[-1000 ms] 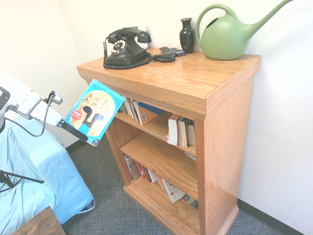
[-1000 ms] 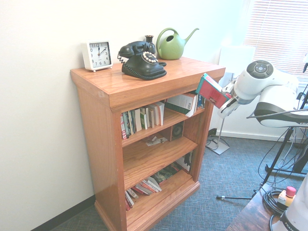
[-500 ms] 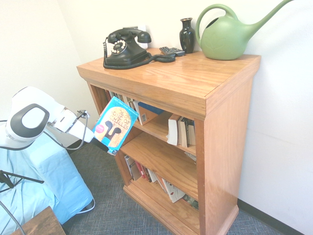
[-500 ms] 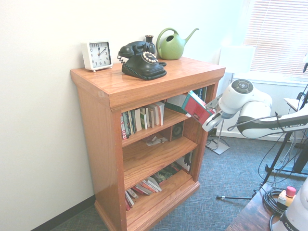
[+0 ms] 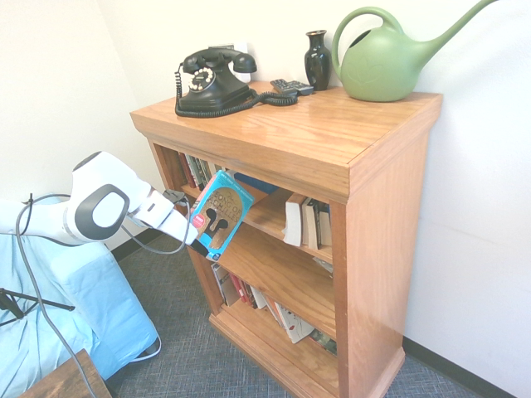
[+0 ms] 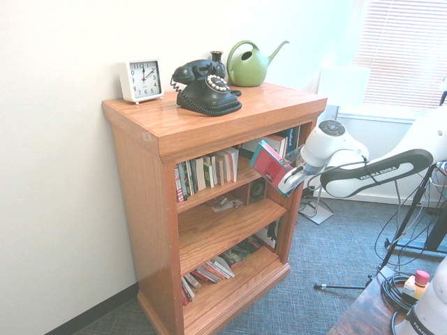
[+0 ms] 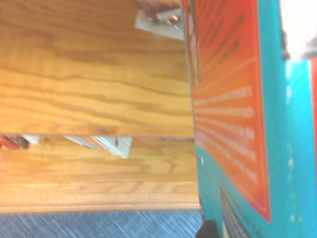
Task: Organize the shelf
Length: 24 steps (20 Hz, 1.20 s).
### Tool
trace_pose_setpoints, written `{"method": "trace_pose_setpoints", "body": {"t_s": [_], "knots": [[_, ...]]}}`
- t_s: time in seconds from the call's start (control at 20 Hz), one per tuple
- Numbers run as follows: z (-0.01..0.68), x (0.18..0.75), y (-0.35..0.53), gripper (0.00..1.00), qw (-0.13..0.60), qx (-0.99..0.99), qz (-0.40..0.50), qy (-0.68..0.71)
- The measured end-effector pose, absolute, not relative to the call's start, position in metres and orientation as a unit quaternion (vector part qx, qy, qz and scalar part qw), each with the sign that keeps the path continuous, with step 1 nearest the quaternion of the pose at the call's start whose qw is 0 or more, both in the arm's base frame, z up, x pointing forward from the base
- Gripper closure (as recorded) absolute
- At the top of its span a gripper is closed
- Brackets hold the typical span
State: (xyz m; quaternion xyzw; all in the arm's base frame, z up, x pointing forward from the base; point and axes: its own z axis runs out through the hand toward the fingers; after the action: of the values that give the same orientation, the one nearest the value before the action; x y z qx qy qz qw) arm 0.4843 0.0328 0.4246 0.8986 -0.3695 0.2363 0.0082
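Note:
Next, my gripper lets go of the teal and yellow book on the upper level, in the gap [image 5: 265,208] between the books.
The shelf [image 5: 365,207] is an orange-brown wooden bookcase [image 6: 150,209] with a thick top and three inner levels. My gripper [image 5: 192,230] is shut on a book [image 5: 220,214] with a teal and yellow front cover. It holds the book tilted, right at the open front of the shelf, between the top and middle levels. From the other side the book [image 6: 268,161] shows its red back cover, with the gripper [image 6: 288,183] at its lower edge. The wrist view shows the book's [image 7: 233,124] orange and teal back close up, beside a bare shelf board [image 7: 94,89].
On top stand a black telephone [image 5: 211,79], a dark vase [image 5: 317,58], a green watering can [image 5: 382,62], a remote [image 5: 290,85] and a white clock [image 6: 142,79]. Rows of books [image 6: 206,171] fill the upper level; more books [image 5: 286,319] lie on the bottom one. A blue-covered block [image 5: 75,298] stands at left.
The arm has carried the book down and in toward the shelf, from beside the top's front edge to the opening below it. The grip stayed shut.

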Motion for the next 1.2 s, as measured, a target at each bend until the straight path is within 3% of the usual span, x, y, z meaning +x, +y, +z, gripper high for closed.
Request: {"method": "trace_pose_setpoints", "body": {"t_s": [1.2], "knots": [[0.401, 0.567, 0.046, 1.00, -0.088, 0.893, 0.257, -0.358]]}}
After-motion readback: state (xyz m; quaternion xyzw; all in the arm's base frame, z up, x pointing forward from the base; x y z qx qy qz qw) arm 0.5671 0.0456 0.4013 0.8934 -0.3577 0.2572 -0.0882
